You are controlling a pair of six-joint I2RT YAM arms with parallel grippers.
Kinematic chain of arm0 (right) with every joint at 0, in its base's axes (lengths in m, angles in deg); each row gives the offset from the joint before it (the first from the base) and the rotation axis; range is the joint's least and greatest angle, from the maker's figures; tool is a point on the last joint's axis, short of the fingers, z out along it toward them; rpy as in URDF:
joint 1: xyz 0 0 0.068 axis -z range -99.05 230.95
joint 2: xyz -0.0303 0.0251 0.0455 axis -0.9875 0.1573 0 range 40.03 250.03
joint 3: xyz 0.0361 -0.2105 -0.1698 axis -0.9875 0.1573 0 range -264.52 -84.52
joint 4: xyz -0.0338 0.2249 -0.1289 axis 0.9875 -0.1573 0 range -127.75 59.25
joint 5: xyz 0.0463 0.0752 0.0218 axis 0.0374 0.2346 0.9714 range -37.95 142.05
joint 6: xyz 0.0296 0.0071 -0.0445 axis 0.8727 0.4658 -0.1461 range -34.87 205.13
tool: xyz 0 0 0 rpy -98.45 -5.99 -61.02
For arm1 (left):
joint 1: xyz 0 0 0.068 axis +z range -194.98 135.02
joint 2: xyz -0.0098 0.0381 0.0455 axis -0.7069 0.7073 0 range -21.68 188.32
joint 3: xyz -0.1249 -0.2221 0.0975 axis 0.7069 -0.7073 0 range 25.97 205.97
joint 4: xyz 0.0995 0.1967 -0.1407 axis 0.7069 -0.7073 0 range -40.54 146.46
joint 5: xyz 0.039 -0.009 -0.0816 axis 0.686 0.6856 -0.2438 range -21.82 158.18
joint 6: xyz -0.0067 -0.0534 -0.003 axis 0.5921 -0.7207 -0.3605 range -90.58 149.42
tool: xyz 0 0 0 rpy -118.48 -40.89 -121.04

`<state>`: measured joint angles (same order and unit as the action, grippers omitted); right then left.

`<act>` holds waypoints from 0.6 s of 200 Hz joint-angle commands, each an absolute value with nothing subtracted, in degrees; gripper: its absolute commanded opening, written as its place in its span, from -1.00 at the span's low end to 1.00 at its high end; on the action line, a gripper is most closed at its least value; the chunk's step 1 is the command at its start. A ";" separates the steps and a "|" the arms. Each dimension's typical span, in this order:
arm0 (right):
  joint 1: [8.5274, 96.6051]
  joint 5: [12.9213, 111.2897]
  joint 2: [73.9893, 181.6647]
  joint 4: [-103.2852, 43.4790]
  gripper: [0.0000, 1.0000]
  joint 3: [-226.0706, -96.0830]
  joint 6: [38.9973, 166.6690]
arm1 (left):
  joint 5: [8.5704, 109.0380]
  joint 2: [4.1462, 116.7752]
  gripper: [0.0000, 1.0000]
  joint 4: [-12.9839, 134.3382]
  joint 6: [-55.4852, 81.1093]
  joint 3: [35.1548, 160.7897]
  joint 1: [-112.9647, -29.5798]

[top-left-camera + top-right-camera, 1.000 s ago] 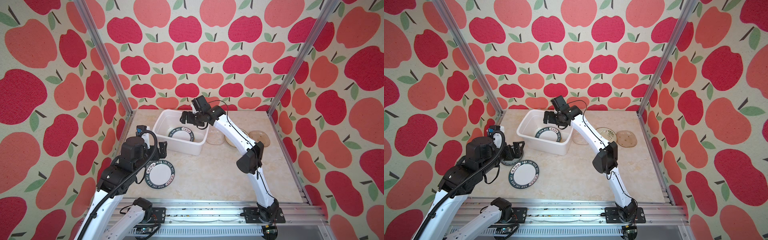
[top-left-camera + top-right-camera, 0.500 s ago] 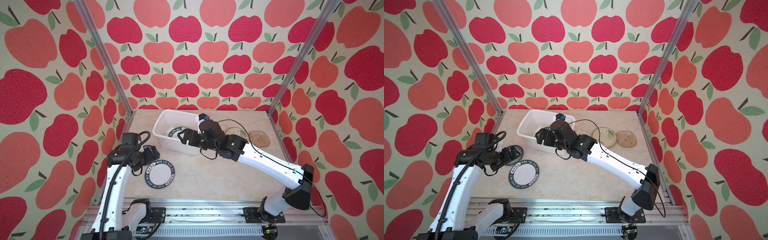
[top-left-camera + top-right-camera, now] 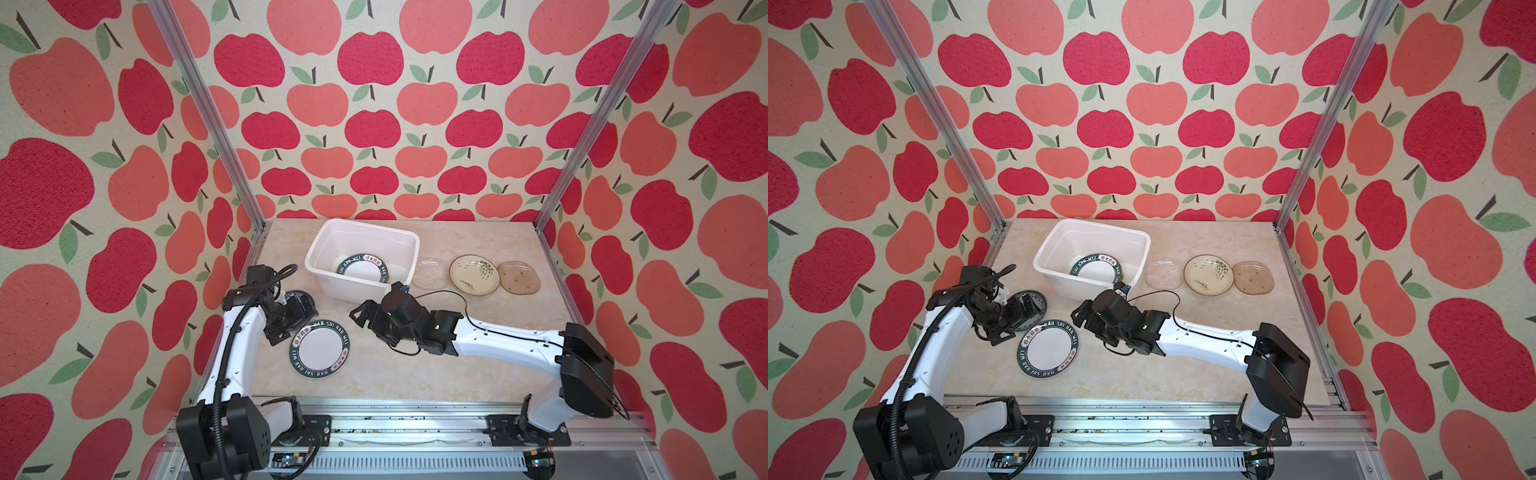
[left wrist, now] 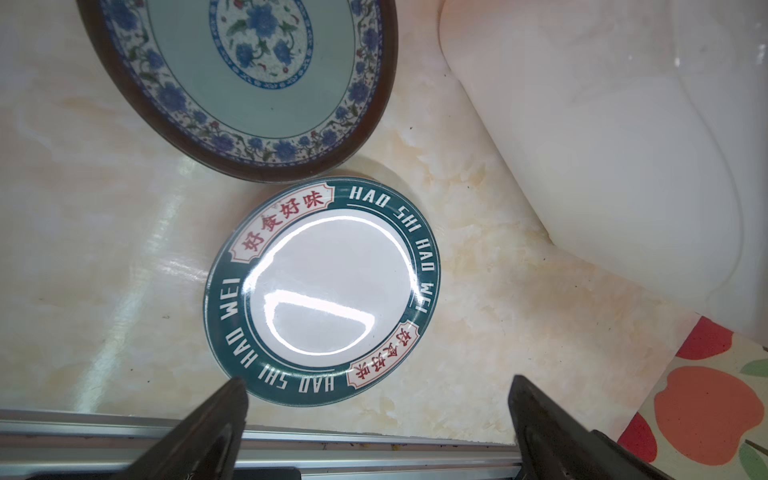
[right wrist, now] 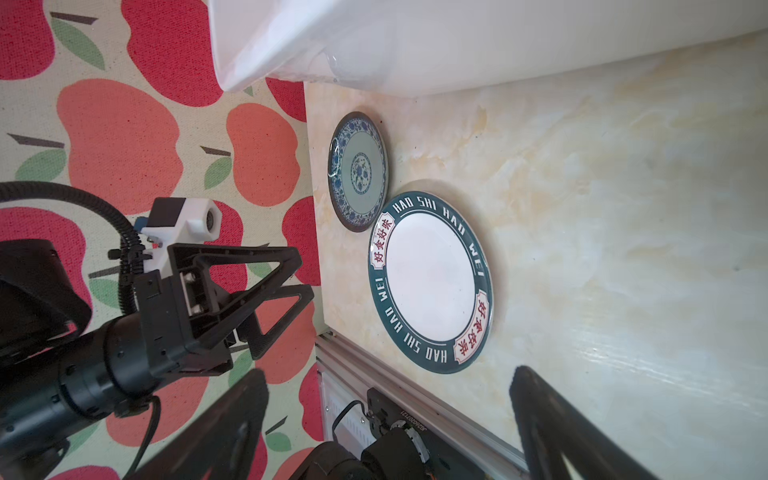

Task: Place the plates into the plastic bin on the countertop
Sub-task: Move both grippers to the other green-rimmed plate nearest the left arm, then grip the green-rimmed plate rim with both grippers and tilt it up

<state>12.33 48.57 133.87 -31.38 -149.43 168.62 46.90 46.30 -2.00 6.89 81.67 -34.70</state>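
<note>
Next, my right gripper grips the front green-rimmed plate at its rim's red writing [image 3: 340, 361] [image 5: 477, 329] farthest from the blue floral plate.
The white plastic bin [image 3: 365, 225] [image 3: 1100, 223] stands at the back of the countertop [image 3: 415, 370] with one green-rimmed plate [image 3: 362, 271] [image 3: 1096, 270] inside. A second green-rimmed plate [image 3: 319, 351] [image 3: 1048, 348] [image 4: 322, 291] [image 5: 430, 280] lies flat near the front left. A blue floral plate [image 3: 302, 294] [image 4: 245, 75] [image 5: 359, 170] touches its rim and is partly under my left gripper [image 3: 296, 321] [image 4: 378, 395], which is open and empty. My right gripper [image 3: 360, 319] [image 5: 388, 390] hovers open and empty just right of the front plate.
Right of the bin lie a clear glass plate [image 3: 430, 273], a cream leaf-painted plate [image 3: 474, 275] and a brown glass plate [image 3: 519, 277] in a row. Aluminium rails [image 3: 415, 405] edge the front. Apple-patterned walls close in on three sides.
My right arm has pulled out of the bin and swung down and forward beside the front plate. My left arm has stretched out, its gripper lowered over the blue floral plate.
</note>
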 commanded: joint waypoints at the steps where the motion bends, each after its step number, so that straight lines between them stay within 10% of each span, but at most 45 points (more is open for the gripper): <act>1: 10.52 52.95 138.59 -21.10 0.89 -147.09 176.77 | 48.80 47.21 0.98 2.28 3.23 78.26 -33.45; 120: 8.63 55.13 150.15 -17.83 0.89 -149.08 185.08 | 54.31 53.38 0.98 12.78 0.06 71.27 -31.67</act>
<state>8.94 55.17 148.93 -18.31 -148.25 182.82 53.85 52.82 9.24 0.36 72.91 -32.25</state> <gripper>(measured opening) 0.947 0.992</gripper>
